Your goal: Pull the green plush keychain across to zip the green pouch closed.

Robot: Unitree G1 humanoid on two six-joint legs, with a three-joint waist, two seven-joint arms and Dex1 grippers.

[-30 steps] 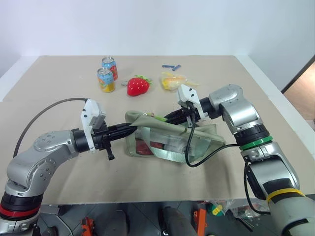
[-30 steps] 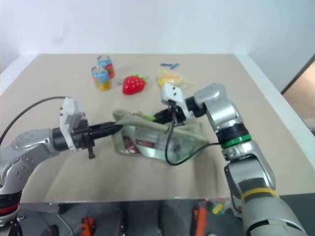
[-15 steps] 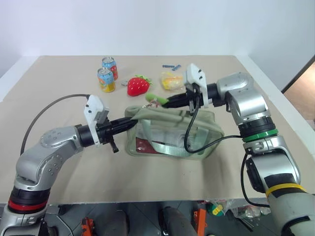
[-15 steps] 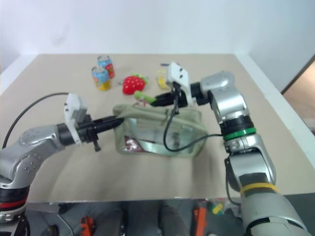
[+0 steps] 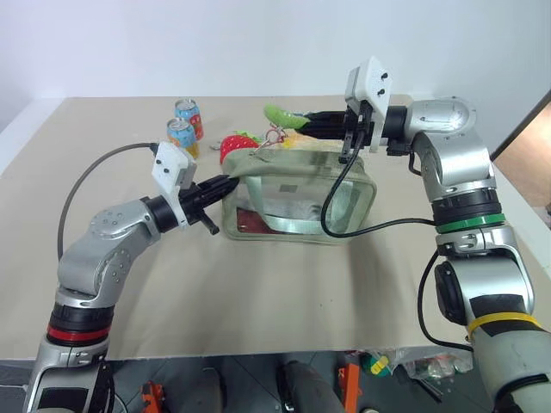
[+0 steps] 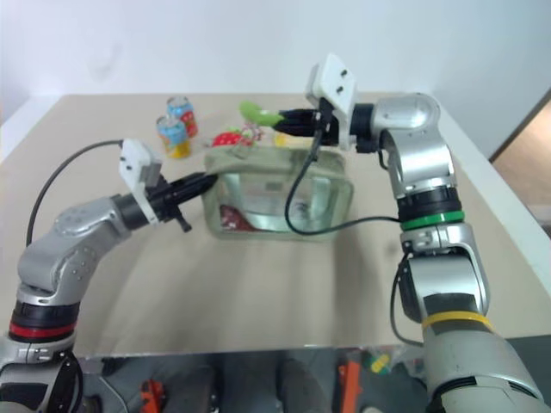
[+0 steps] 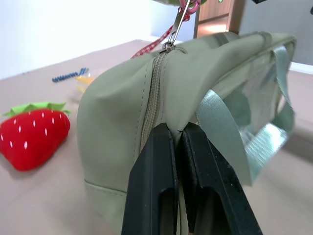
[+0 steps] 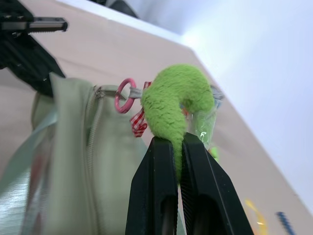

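Next, my right gripper releases the green plush keychain that I have, setting it free beside the green pouch's end opposite my left gripper [image 5: 370,197].
The green pouch [image 5: 293,200] stands upright mid-table, its clear side panel facing me. My left gripper [image 5: 231,182] is shut on the fabric at the pouch's left end, seen close in the left wrist view [image 7: 178,134] just below the zipper. The green plush keychain [image 5: 284,114] hangs in the air above the pouch's top left corner. It is joined by a pink ring to the zipper pull [image 7: 168,46] at that end. My right gripper [image 5: 303,123] is shut on the keychain [image 8: 178,95], reaching in level from the right.
A red plush strawberry [image 5: 234,146] lies just behind the pouch's left end. Two drink cans [image 5: 182,134] stand further back left. A yellow packet [image 5: 297,141] lies behind the pouch, half hidden. The table's right edge runs close to my right arm.
My right gripper has risen with the keychain, drawing the sagging pouch up into an upright box. My left gripper has moved forward with the pouch's end still in it.
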